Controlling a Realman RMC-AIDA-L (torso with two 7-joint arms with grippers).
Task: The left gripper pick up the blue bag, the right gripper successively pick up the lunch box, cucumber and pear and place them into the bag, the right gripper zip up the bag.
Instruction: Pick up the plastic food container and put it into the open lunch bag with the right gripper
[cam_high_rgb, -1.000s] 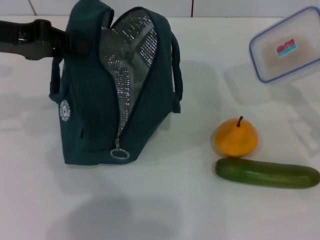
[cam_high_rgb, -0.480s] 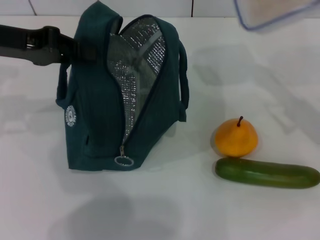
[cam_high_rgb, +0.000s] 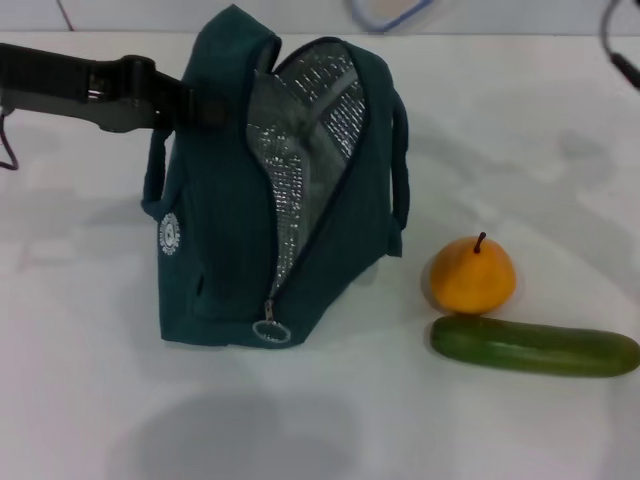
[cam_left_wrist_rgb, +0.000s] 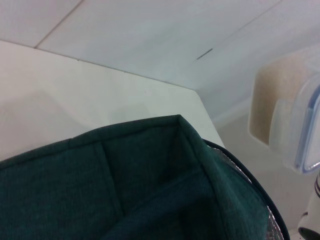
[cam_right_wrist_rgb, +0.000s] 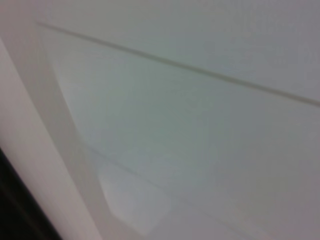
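Observation:
My right gripper releases the lunch box, now just above and behind the bag, next, down inside the silver lining of the open blue bag (cam_high_rgb: 302, 175).
The dark green bag (cam_high_rgb: 230, 200) stands upright on the white table, its zip open and the silver lining showing. My left gripper (cam_high_rgb: 200, 102) reaches in from the left and is shut on the bag's top edge near a handle. In the left wrist view the bag's rim (cam_left_wrist_rgb: 125, 190) fills the lower part of the frame. The lunch box (cam_high_rgb: 392, 12) hangs in the air just above and behind the bag, cut off by the head view's top edge, and the left wrist view shows it beside the bag (cam_left_wrist_rgb: 287, 115). The right gripper is out of view. The pear (cam_high_rgb: 472, 275) and the cucumber (cam_high_rgb: 535, 346) lie to the bag's right.
The zip pull ring (cam_high_rgb: 272, 332) hangs at the bag's front lower corner. A dark cable (cam_high_rgb: 618, 50) loops in at the far right. The table's (cam_high_rgb: 320, 420) front part is bare white surface. The right wrist view shows only a pale surface.
The left arm has shifted the bag to the right. The lunch box has travelled from the far right up and leftward to above the bag. Pear and cucumber have not moved.

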